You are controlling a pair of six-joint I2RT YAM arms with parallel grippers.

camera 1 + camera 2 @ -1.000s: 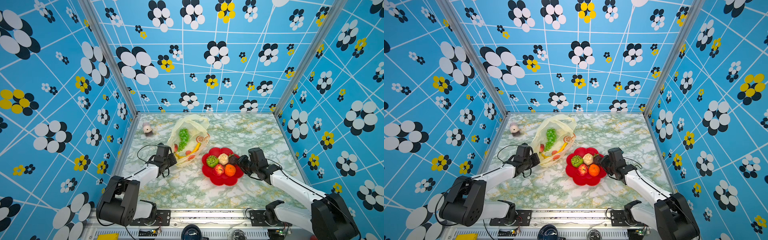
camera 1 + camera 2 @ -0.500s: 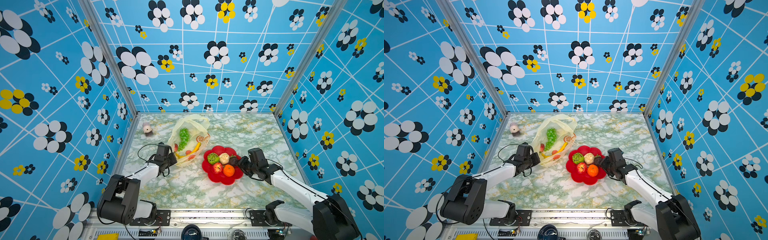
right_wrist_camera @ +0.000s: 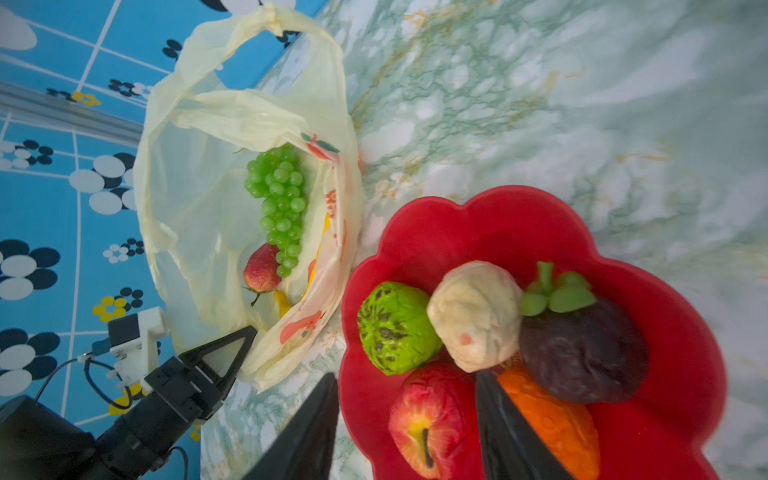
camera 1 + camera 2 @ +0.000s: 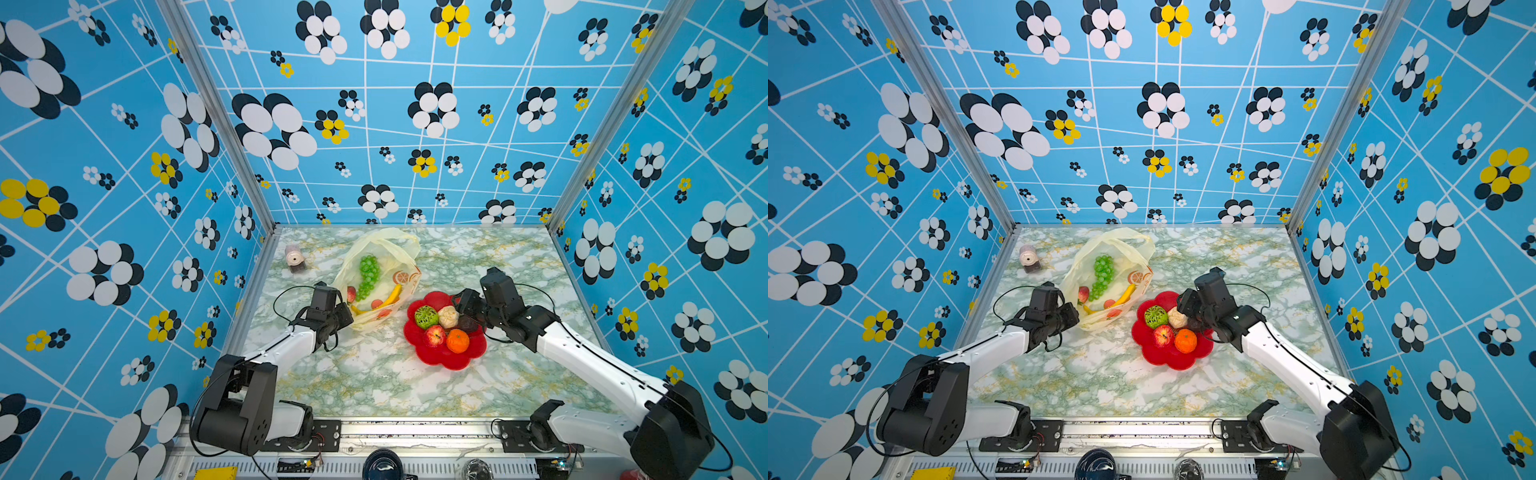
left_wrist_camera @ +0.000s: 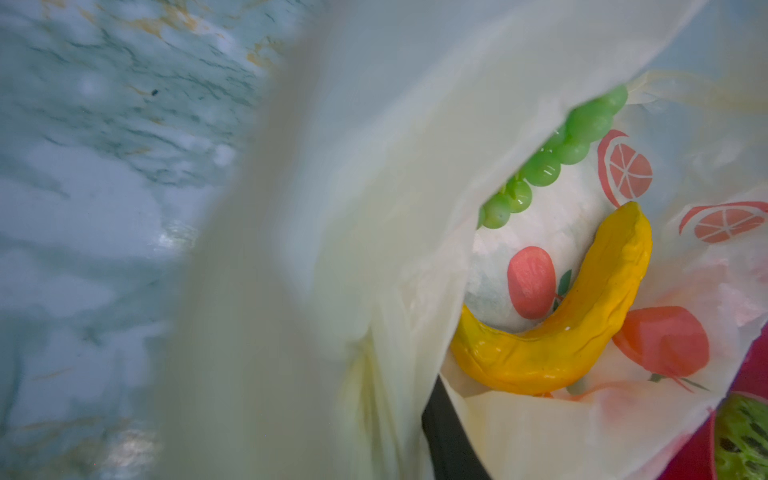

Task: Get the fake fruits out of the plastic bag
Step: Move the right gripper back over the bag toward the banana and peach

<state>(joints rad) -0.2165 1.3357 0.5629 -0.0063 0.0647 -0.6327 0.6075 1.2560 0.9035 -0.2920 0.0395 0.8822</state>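
The bag's raised side crowds the strawberry, so my left gripper should grab the bag's near edge [image 4: 357, 323] and pull it back before my right gripper reaches in.
The plastic bag [image 4: 386, 249] lies open on the table in both top views. Inside it are the green grape bunch [image 3: 280, 199], the yellow banana [image 5: 582, 324] and the strawberry [image 3: 262, 270]. My left gripper [image 4: 347, 318] is at the bag's near corner. Only one of its fingers [image 5: 449, 436] shows, right against the creased film, which hides the other. The red plate [image 3: 478, 224] holds the green netted ball [image 3: 395, 328], cream bulb [image 3: 473, 316], dark brown piece [image 3: 582, 353], apple [image 3: 428, 419] and orange [image 3: 552, 415]. My right gripper [image 3: 405, 374] is open and empty over the plate, either side of the apple.
A small pink and brown object [image 4: 294, 258] stands near the back left wall. Blue patterned walls enclose the marble table [image 4: 374, 374] on three sides. The plate [image 4: 440, 359] sits just right of the bag's near end.
My right gripper has opened, and the dark brown piece now rests on the plate. My left gripper's jaws are closed on the bag's corner. The left arm has barely moved, but the right has moved up and back.
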